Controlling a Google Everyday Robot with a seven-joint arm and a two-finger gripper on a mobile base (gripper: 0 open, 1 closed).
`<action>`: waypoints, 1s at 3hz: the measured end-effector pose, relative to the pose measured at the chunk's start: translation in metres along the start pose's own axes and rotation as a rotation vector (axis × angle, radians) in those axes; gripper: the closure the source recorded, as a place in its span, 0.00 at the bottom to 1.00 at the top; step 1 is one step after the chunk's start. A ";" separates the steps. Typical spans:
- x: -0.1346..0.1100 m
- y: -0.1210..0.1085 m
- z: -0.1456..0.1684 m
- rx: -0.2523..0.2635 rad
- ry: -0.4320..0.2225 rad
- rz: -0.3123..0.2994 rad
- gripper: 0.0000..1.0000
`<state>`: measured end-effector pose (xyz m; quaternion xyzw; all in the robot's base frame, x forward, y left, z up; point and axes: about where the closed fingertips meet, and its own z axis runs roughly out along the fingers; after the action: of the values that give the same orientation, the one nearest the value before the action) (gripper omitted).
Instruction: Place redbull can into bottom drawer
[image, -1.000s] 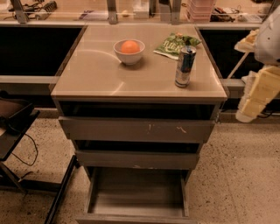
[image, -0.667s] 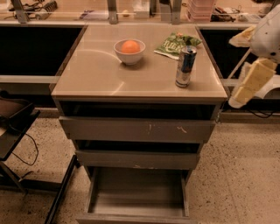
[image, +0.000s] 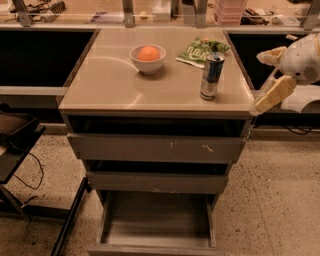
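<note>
The redbull can has a silver top. I need to next move my gripper to the middle of the redbull can's body (image: 211, 78), below that top, and close it there.
The redbull can (image: 212, 75) stands upright on the right side of the cabinet top (image: 115, 85), blue and silver with a silver top. The bottom drawer (image: 157, 222) is pulled out below, its grey floor bare. My gripper (image: 270, 75) hangs off the cabinet's right edge, to the right of the can and apart from it. Its two cream fingers (image: 273, 94) stand spread apart with nothing between them.
A white bowl (image: 148, 58) holding an orange (image: 148, 53) sits mid-top. A green snack bag (image: 202, 50) lies behind the can. The top drawer front (image: 155, 148) with white scratches and the middle drawer (image: 157, 182) are slightly out. A dark stand (image: 15, 145) is at left.
My gripper has moved left toward the cabinet's right edge and a little downward. The can and drawers have not moved.
</note>
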<state>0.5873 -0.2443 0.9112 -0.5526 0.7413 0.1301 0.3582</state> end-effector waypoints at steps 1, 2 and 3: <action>0.029 -0.020 0.025 0.023 -0.088 0.081 0.00; 0.032 -0.022 0.030 0.020 -0.093 0.089 0.00; 0.032 -0.021 0.035 0.002 -0.115 0.095 0.00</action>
<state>0.6160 -0.2551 0.8693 -0.5081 0.7450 0.1774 0.3942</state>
